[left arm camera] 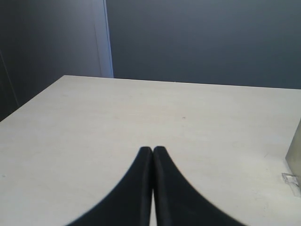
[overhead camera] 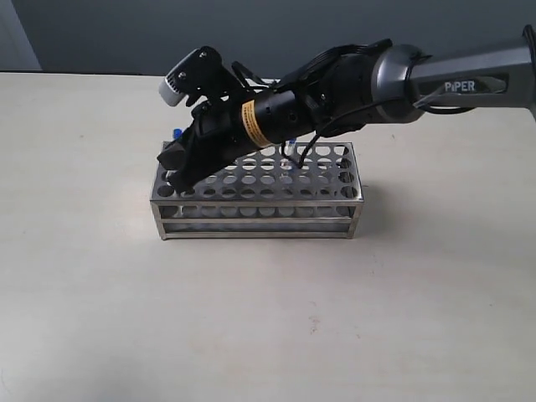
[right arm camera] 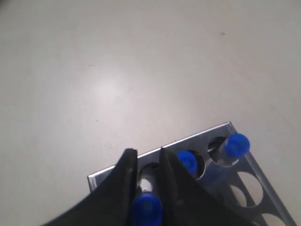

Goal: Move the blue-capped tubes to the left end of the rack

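Note:
My right gripper should put the blue-capped tube down in the end-row hole (overhead camera: 167,176) (right arm camera: 147,175) just behind the rack's front corner hole.
The steel rack (overhead camera: 260,205) stands mid-table. My right gripper (overhead camera: 177,177) reaches across to the rack's left end and is shut on a blue-capped tube (right arm camera: 146,207). The tube's lower part points into the hole next to the corner hole (right arm camera: 149,175), between the fingers (right arm camera: 126,175). Two more blue-capped tubes (right arm camera: 188,161) (right arm camera: 235,145) stand in the neighbouring holes of the same end row of the rack (right arm camera: 263,188). In the exterior view one blue cap (overhead camera: 177,132) shows behind the gripper, and the arm hides part of another tube right of the rack's middle. My left gripper (left arm camera: 153,149) is shut and empty, over bare table.
The right arm (overhead camera: 377,79) lies slantwise over the rack's back rows. The pale table (overhead camera: 268,318) runs wide around the rack. In the left wrist view a small clear object (left arm camera: 291,177) lies at the table's side, and a dark wall stands behind.

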`<action>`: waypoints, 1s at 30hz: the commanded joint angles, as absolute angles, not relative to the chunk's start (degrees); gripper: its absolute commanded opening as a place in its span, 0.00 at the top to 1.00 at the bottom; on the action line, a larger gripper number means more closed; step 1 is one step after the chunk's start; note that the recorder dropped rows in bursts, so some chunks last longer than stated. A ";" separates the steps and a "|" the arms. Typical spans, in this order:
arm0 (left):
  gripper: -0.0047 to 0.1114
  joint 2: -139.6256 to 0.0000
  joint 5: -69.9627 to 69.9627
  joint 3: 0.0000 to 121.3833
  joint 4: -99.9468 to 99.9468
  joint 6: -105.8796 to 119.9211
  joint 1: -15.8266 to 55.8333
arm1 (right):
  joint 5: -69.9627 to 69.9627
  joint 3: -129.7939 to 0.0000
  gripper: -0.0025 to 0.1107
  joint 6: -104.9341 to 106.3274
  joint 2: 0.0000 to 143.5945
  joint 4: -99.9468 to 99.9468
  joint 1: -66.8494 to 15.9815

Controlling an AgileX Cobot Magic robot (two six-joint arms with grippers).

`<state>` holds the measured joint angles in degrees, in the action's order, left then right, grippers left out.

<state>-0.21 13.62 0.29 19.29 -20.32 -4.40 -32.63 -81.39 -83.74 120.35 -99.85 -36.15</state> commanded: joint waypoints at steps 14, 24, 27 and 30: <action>0.96 0.00 13.77 0.10 19.12 -20.38 -3.87 | -33.25 -85.98 0.99 -82.47 124.77 -99.95 -39.44; 0.96 0.00 13.77 0.10 19.12 -20.38 -3.87 | -33.52 -85.98 0.99 -82.47 125.74 -99.95 -39.44; 0.96 0.00 13.77 0.10 19.12 -20.38 -3.87 | -34.45 -85.98 0.99 -82.47 125.74 -99.95 -39.44; 0.96 0.00 13.77 0.10 19.12 -20.38 -3.87 | -36.04 -85.98 0.94 -82.47 125.74 -99.95 -39.44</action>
<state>-0.21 13.62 0.29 19.29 -20.32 -4.40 -30.30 -85.84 -81.99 125.65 -100.09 -38.68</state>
